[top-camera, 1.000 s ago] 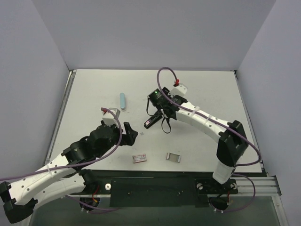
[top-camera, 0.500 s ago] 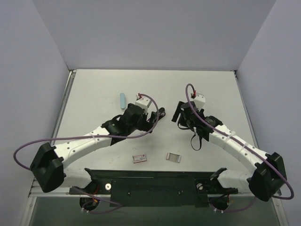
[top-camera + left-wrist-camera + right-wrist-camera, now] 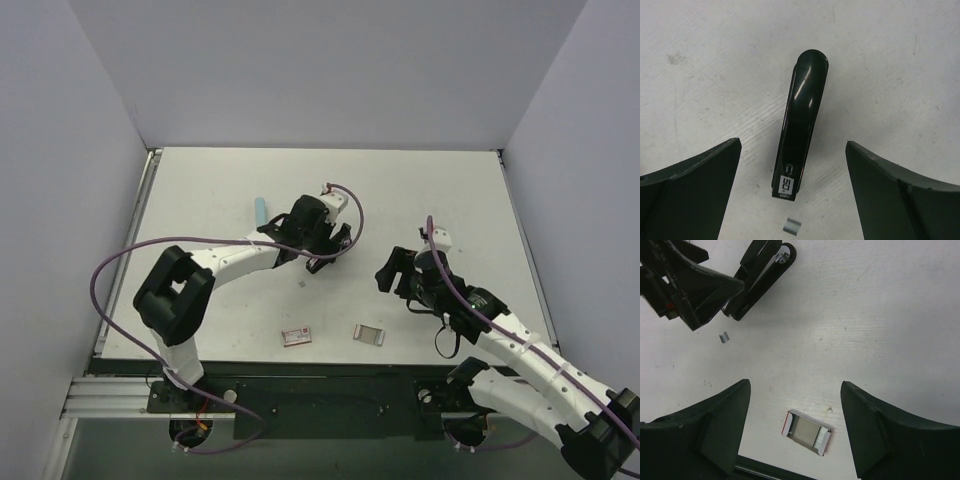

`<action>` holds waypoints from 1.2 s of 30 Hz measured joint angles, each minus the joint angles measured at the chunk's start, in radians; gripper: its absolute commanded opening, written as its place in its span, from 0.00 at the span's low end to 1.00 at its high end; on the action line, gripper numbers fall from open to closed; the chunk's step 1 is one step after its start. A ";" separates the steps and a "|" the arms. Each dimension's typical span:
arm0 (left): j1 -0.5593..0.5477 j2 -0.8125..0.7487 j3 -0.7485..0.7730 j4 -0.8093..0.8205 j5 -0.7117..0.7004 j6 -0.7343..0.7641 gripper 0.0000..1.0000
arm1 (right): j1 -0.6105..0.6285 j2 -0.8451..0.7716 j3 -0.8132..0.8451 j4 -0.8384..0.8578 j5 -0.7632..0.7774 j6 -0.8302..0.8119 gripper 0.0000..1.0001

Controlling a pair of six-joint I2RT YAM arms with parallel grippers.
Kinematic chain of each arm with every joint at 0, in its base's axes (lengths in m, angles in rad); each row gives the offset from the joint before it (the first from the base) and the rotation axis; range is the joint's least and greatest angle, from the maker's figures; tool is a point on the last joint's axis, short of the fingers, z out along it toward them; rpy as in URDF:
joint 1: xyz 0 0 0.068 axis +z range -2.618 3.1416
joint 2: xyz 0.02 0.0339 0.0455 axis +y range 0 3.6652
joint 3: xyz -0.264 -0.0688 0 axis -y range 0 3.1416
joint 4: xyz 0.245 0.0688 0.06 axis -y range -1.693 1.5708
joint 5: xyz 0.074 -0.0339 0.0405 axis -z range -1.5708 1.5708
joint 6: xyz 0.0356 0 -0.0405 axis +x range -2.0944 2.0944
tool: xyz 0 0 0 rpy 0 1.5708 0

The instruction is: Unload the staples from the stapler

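The black stapler's rounded end (image 3: 346, 233) (image 3: 810, 72), opposite its labelled end, should be reached next by my left gripper, which should close there.
The black stapler (image 3: 800, 130) lies closed on the white table, in line between my open left gripper's (image 3: 792, 145) fingers and not touched by them. A tiny silvery strip of staples (image 3: 790, 226) lies on the table just off the stapler's labelled end. In the top view the left gripper (image 3: 328, 252) hovers over the stapler (image 3: 343, 238), and the staples (image 3: 303, 284) lie just near of it. My right gripper (image 3: 398, 285) is open and empty, off to the right. The right wrist view shows the stapler (image 3: 765, 275) and the staples (image 3: 724, 337) at upper left.
A small red-and-white box (image 3: 296, 336) and an open box sleeve (image 3: 370, 334) lie near the front edge. The sleeve (image 3: 808, 438) sits below my right gripper (image 3: 795, 385). A pale blue bar (image 3: 260, 212) lies beyond the left arm.
The right arm has drawn back from the stapler toward the near right. The left arm has reached in to the centre and now hovers over the stapler.
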 measured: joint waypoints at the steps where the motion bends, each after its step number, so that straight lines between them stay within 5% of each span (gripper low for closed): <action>1: 0.000 0.026 0.012 -0.001 0.011 0.016 0.97 | 0.000 -0.015 -0.013 -0.003 -0.009 -0.003 0.67; 36: 0.000 0.320 0.312 -0.017 0.099 0.204 0.70 | 0.000 -0.122 -0.110 -0.020 -0.124 -0.029 0.66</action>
